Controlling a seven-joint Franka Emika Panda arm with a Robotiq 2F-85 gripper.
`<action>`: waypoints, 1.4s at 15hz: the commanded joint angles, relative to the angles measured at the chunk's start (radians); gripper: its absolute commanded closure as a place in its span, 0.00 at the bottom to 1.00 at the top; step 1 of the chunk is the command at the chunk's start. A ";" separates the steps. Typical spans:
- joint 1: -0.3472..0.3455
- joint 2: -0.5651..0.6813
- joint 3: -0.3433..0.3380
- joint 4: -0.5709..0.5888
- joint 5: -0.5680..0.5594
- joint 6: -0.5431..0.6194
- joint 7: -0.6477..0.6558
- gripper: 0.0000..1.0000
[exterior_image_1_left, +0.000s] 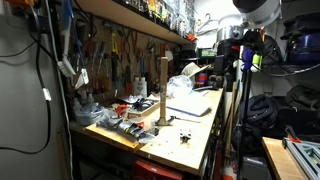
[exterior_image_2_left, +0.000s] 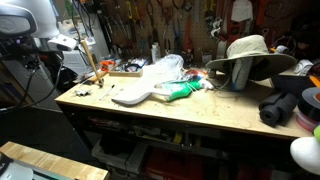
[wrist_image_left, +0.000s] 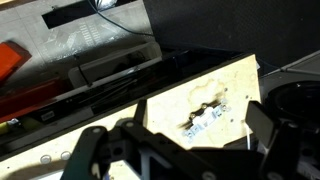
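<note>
Next, my gripper goes down to the small switch-like part near the bench's front corner and closes on the part's white body (exterior_image_1_left: 185, 138) (wrist_image_left: 204, 121).
In the wrist view my gripper (wrist_image_left: 176, 132) is open and empty, its two dark fingers spread wide. It hangs high above the corner of a light wooden bench top (wrist_image_left: 170, 95). A small white switch-like part (wrist_image_left: 205, 118) lies on the wood between the fingers, well below them. In both exterior views the arm (exterior_image_1_left: 240, 40) (exterior_image_2_left: 35, 35) stays above the end of the bench, touching nothing. The small part also shows near the bench's front corner (exterior_image_1_left: 185, 137).
An upright hammer (exterior_image_1_left: 161, 90), a white sheet (exterior_image_1_left: 190, 103) and plastic bags (exterior_image_1_left: 185, 78) are on the bench. A wide-brimmed hat (exterior_image_2_left: 250, 55), a green item (exterior_image_2_left: 176, 92), a white foam piece (exterior_image_2_left: 130, 95) and a black roll (exterior_image_2_left: 284, 105) lie there too. Tools hang on the back wall (exterior_image_2_left: 150, 20).
</note>
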 joint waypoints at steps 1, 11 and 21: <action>0.003 0.012 0.003 0.002 0.015 0.005 0.016 0.00; 0.011 0.171 0.091 0.003 0.205 0.254 0.370 0.00; 0.049 0.388 0.199 0.002 0.198 0.417 0.591 0.00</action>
